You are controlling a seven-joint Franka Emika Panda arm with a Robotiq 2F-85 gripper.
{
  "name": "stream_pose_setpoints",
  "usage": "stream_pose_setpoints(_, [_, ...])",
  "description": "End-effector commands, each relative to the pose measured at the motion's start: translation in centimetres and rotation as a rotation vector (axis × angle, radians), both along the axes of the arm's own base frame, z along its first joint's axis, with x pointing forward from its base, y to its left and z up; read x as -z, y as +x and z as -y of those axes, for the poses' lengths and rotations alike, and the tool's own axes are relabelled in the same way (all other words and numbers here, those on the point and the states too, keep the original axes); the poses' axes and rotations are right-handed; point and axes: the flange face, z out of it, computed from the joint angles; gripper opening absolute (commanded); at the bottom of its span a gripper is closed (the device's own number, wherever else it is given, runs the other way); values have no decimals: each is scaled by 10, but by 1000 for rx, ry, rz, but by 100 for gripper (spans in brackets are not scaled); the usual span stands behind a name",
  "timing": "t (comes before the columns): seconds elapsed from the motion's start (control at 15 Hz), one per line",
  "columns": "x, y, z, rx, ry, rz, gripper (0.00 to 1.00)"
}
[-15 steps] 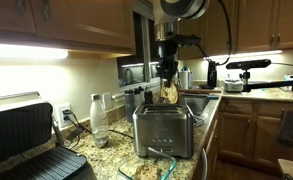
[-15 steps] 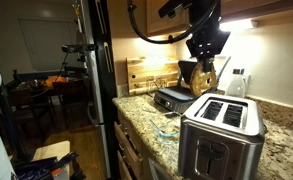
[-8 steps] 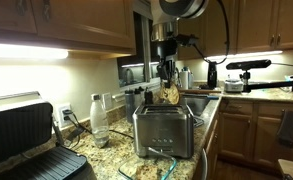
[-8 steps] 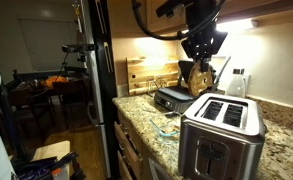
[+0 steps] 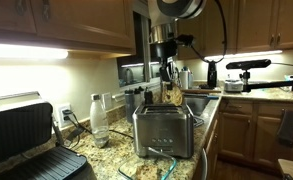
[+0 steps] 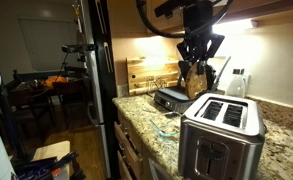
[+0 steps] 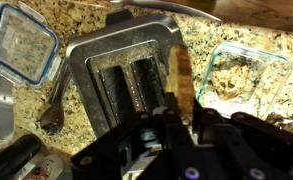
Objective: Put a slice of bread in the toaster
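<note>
The tan slice of bread, now held on edge above the toaster, will be let go by my gripper in the toaster slot farther from the spoon [image 5: 167, 107] [image 7: 151, 92].
The brushed steel toaster [image 5: 164, 130] stands on the granite counter; it also shows in the other exterior view [image 6: 222, 128] and from above in the wrist view [image 7: 121, 80], its two slots empty. My gripper [image 5: 169, 88] hangs above the toaster and is shut on the tan slice of bread [image 5: 172, 95], held on edge. In an exterior view the gripper [image 6: 197, 78] holds the bread [image 6: 196, 83] above and behind the toaster's far end. In the wrist view the bread [image 7: 182, 82] sticks out between the fingers [image 7: 176, 125], over the toaster's right side.
A black grill press [image 5: 26, 140] sits open nearby. A plastic bottle [image 5: 98, 120] stands by the wall. A glass container and a clear lid lie on the granite beside the toaster. A knife block [image 6: 151, 75] and a sink area [image 5: 201, 100] lie behind.
The gripper with the bread has turned slightly but stayed at about the same place above the toaster.
</note>
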Motion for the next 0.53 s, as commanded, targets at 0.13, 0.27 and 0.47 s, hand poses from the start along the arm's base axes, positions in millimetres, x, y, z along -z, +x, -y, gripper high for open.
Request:
stream_pose_setpoints(0.13, [6,11,13,-15,-49,-41,8])
stream_pose_setpoints(0.27, [10,16,14,-14,-54,-47,8])
stream_pose_setpoints(0.47, [16,24,13,-17,-60,-56,8])
